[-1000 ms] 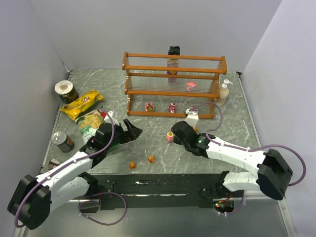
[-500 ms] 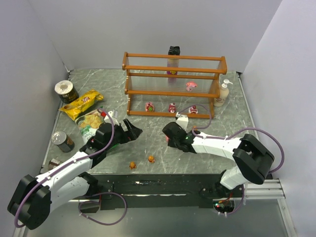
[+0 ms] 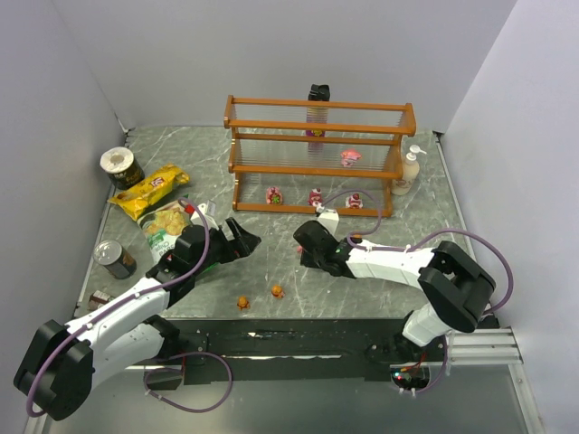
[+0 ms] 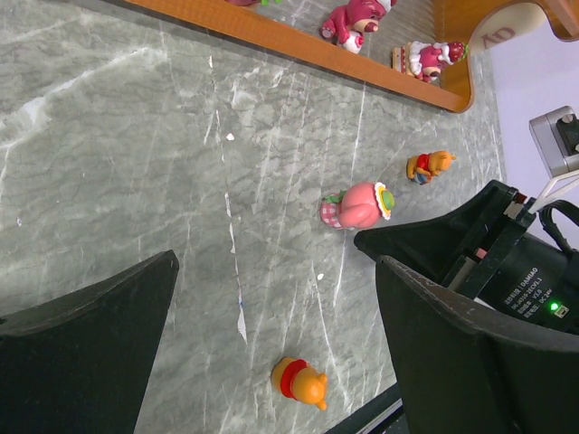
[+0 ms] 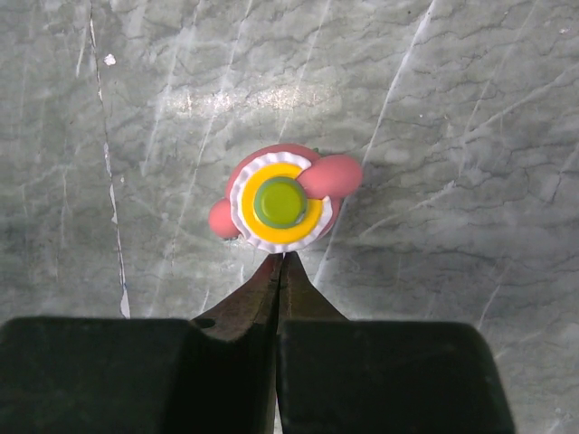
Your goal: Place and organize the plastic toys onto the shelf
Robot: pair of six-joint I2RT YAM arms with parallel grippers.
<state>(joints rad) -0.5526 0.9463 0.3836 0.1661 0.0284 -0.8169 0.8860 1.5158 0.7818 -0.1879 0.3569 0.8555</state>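
The pink toy's near edge is touching my right gripper's closed fingers, so next I back away, open wide and close around the toy's two sides (image 5: 282,201).
The shelf (image 3: 317,104) stands at the back, orange-brown with clear tiers. Three pink toys (image 3: 316,197) sit on its bottom tier and one (image 3: 350,157) on the middle tier. My right gripper (image 5: 282,259) is shut and empty, its tips touching a pink toy with a yellow and green cap (image 5: 280,201) on the table. In the top view the right gripper (image 3: 308,244) covers that toy. My left gripper (image 4: 276,262) is open and empty, high over the table (image 3: 244,240). Orange toys lie at the front (image 3: 242,302), (image 3: 277,291) and beside the right arm (image 3: 357,238).
Two chip bags (image 3: 149,188), (image 3: 166,226) and three cans (image 3: 120,165), (image 3: 114,259), (image 3: 99,298) lie at the left. A soap bottle (image 3: 411,167) stands at the shelf's right end. A black object (image 3: 317,92) stands behind the shelf.
My right gripper has moved left and now sits over the pink capped toy, hiding it from above. The left arm has not moved.
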